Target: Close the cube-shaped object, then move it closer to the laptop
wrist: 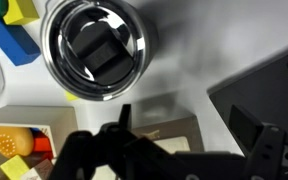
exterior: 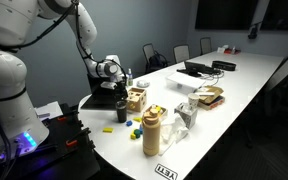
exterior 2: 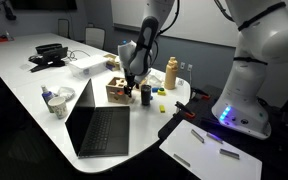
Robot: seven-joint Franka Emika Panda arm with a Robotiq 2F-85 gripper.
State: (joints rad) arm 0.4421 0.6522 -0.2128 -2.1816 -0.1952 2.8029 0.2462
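My gripper needs to grip the wooden cube's top edge [exterior: 130, 95] [wrist: 195, 124] beside the black laptop next, because the cube is still standing on the table and my open fingers hold nothing yet.
The light tan wooden cube [exterior 2: 116, 91] stands on the white table right beside the open black laptop [exterior 2: 99, 128]; it also shows in an exterior view [exterior: 136, 98]. In the wrist view an open [wrist: 19, 150] wooden box with coloured shapes inside stands beside it, and its tan top has shaped holes cut in it. My gripper [wrist: 194, 140] hangs near the cube's top edge, fingers spread, open. It is at the cube's side, near the cup, in both exterior views [exterior: 111, 72] [exterior 2: 131, 76]. The laptop corner [wrist: 269, 85] is at the right.
A metal-rimmed black cup [wrist: 96, 48] stands next to the cube. Blue and yellow blocks [wrist: 14, 38] lie loose nearby. A tan bottle [exterior: 152, 133], a crumpled bag [exterior: 187, 113] and a far, smaller laptop [exterior: 195, 70] are on the table. Chairs line its far side.
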